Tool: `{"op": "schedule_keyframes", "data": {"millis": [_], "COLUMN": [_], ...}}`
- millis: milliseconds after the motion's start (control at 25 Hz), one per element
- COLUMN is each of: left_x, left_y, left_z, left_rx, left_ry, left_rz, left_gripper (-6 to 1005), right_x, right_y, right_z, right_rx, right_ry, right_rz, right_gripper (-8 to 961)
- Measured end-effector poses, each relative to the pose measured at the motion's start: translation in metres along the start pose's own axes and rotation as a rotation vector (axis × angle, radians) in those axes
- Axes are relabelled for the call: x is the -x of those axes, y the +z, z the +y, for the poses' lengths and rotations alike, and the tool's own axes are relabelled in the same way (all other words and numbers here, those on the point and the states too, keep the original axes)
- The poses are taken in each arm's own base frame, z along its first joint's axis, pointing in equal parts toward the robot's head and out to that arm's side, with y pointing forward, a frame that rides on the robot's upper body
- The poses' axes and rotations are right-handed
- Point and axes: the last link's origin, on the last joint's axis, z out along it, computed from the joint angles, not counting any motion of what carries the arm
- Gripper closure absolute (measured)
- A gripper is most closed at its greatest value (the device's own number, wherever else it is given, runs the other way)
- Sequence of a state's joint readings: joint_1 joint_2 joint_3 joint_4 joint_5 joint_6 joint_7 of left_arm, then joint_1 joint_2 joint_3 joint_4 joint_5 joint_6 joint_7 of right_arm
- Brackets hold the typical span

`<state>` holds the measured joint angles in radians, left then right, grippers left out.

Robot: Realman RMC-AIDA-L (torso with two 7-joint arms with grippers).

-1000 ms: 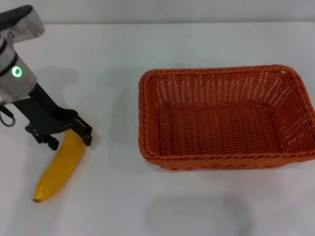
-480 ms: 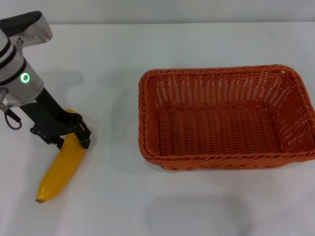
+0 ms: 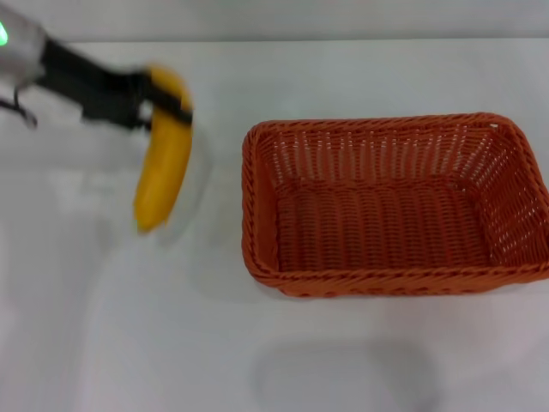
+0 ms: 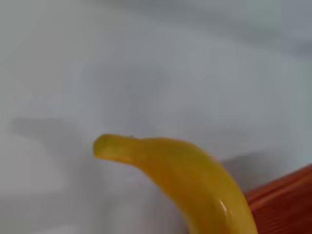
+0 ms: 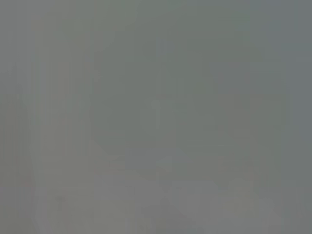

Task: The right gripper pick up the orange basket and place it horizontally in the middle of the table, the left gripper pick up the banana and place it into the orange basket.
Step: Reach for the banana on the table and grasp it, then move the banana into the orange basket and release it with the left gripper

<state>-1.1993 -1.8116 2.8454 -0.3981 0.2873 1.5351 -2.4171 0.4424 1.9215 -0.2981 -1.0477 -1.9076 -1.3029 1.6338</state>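
Note:
The robot's left gripper should release the banana, now hanging in the air beside the basket, lengthwise on the orange basket's woven bottom [image 3: 398, 201], halfway along the far side of the basket.
My left gripper [image 3: 163, 103] is shut on the upper end of the yellow banana [image 3: 163, 163] and holds it in the air, hanging tip-down, left of the orange basket [image 3: 395, 206]. The basket lies lengthwise on the white table [image 3: 257, 360], right of centre, with nothing inside. In the left wrist view the banana [image 4: 185, 180] curves across the picture with a corner of the orange basket [image 4: 282, 200] behind it. My right gripper is out of view; the right wrist view shows only flat grey.
The banana's soft shadow falls on the table [image 3: 154, 249] below it. No other objects show on the table.
The left gripper has lifted the banana off the table and carried it up and to the right, toward the basket. The basket has not moved.

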Motion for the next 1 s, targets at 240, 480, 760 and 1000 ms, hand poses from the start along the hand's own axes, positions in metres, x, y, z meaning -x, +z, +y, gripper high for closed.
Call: {"op": "schedule_keyframes", "data": {"millis": [240,480,760,1000], "left_x": [-0.018,-0.023,-0.022,-0.013], "left_y": [-0.052,-0.044,0.012,0.057], "left_z": [0.027,0.075,0.137,0.17], "left_rx": [0.288,0.377,0.295,0.174], "left_ry": [0.185,0.358,0.593,0.718], "left_rz": [0.18,0.069,-0.143,-0.27], "left_gripper": [498,496,494,492], "right_x": [0.003,0.008,0.011,0.009], "right_y": [0.001,0.007,0.016,0.016], "right_z": [0.003,0.007,0.014,0.016], "right_rx": [0.015,0.034,0.061,0.072], "right_ry": [0.019,0.024,0.019,0.003], "right_rz": [-0.019,-0.031,-0.039,-0.035], "right_gripper": [111,111,110,110]}}
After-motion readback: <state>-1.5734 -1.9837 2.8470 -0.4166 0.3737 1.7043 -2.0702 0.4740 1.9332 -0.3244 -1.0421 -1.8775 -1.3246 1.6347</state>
